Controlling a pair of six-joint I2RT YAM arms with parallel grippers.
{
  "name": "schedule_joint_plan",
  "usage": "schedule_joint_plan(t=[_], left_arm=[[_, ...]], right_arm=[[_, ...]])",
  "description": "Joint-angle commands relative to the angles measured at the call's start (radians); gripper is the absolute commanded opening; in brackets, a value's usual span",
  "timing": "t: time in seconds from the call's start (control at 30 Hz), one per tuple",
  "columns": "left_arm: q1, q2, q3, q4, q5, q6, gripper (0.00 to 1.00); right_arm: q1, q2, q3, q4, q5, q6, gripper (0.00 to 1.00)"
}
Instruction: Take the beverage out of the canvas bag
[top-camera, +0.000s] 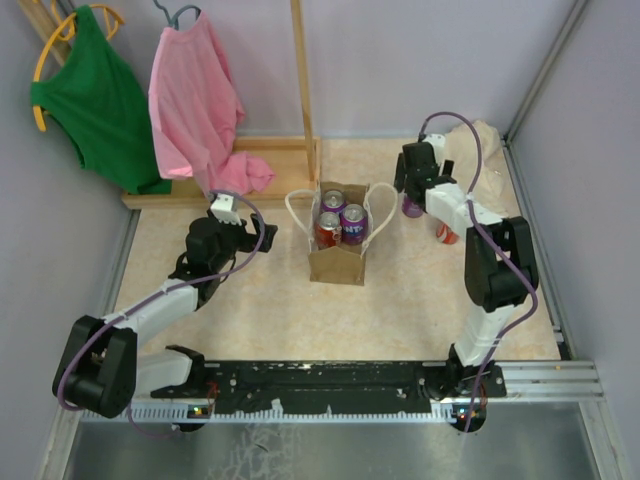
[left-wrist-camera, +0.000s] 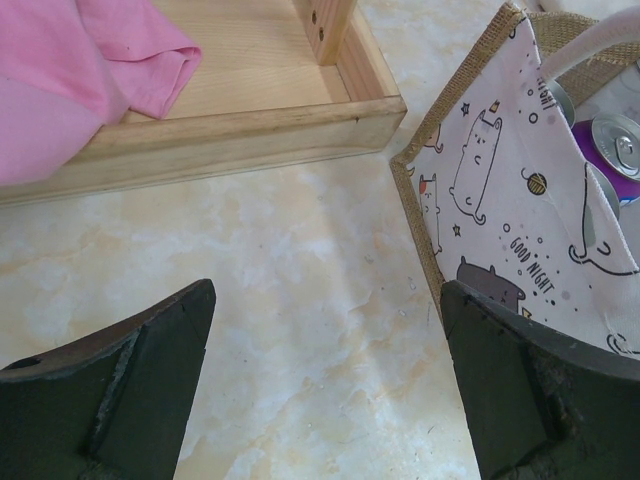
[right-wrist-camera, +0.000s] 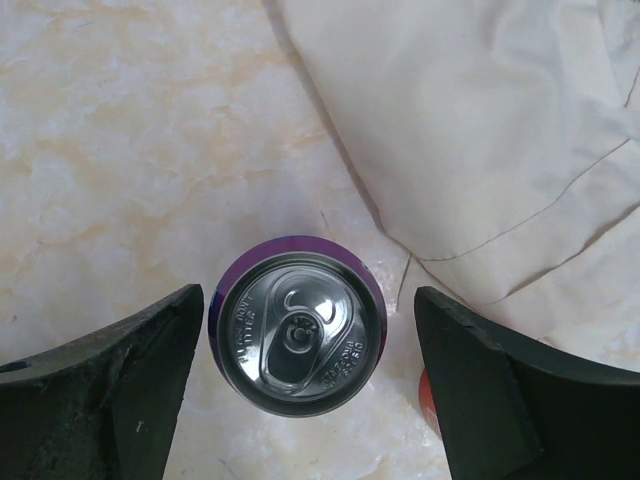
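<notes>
The canvas bag's front purple can is beside the red can, and my right gripper will go to it next and close on the purple can's top (top-camera: 353, 215).
The tan canvas bag (top-camera: 338, 262) with white loop handles stands open at mid-table. It holds three cans: a purple one (top-camera: 352, 215), a red one (top-camera: 327, 227) and one behind them (top-camera: 333, 200). In the left wrist view the bag's cat-print outer side (left-wrist-camera: 500, 200) and the purple can (left-wrist-camera: 612, 150) show at the right. My left gripper (top-camera: 258, 232) is open and empty just left of the bag (left-wrist-camera: 328, 300). My right gripper (top-camera: 413, 182) is open above another purple can (right-wrist-camera: 300, 335) that stands on the table (top-camera: 412, 208); its jaws stand apart on either side (right-wrist-camera: 310, 300).
A red can (top-camera: 446, 234) stands by the right arm, seen as a sliver in the right wrist view (right-wrist-camera: 428, 400). A cream cloth (right-wrist-camera: 480, 130) lies at the back right (top-camera: 482, 140). A wooden rack base (left-wrist-camera: 250, 120) with a pink shirt (top-camera: 200, 110) and a green shirt (top-camera: 100, 100) stands behind.
</notes>
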Motion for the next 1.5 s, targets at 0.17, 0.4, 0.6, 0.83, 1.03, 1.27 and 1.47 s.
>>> schedule_joint_plan(t=[0.17, 0.4, 0.6, 0.83, 1.03, 1.27, 1.47], left_arm=[[-0.007, -0.025, 0.023, 0.011, 0.006, 0.003, 1.0], [-0.007, -0.023, 0.021, 0.011, 0.002, 0.001, 1.0], [-0.008, -0.01, 0.022, 0.02, 0.003, -0.001, 1.0], [-0.009, -0.013, 0.023, 0.017, 0.007, -0.004, 1.0], [-0.009, -0.019, 0.019, 0.015, 0.0, -0.002, 1.0], [-0.01, -0.015, 0.028, 0.016, 0.008, -0.004, 1.0], [-0.01, -0.01, 0.033, 0.016, 0.011, -0.003, 1.0]], right_arm=[[-0.008, -0.072, 0.074, 0.027, 0.074, 0.002, 0.87], [0.0, -0.279, 0.152, 0.005, 0.033, -0.01, 0.88], [0.129, -0.409, 0.207, -0.048, -0.053, -0.107, 0.84], [0.26, -0.371, 0.29, -0.182, -0.296, -0.126, 0.76], [0.332, -0.272, 0.309, -0.27, -0.423, -0.265, 0.76], [0.332, -0.166, 0.306, -0.353, -0.565, -0.378, 0.78], [0.331, -0.077, 0.318, -0.399, -0.598, -0.434, 0.74]])
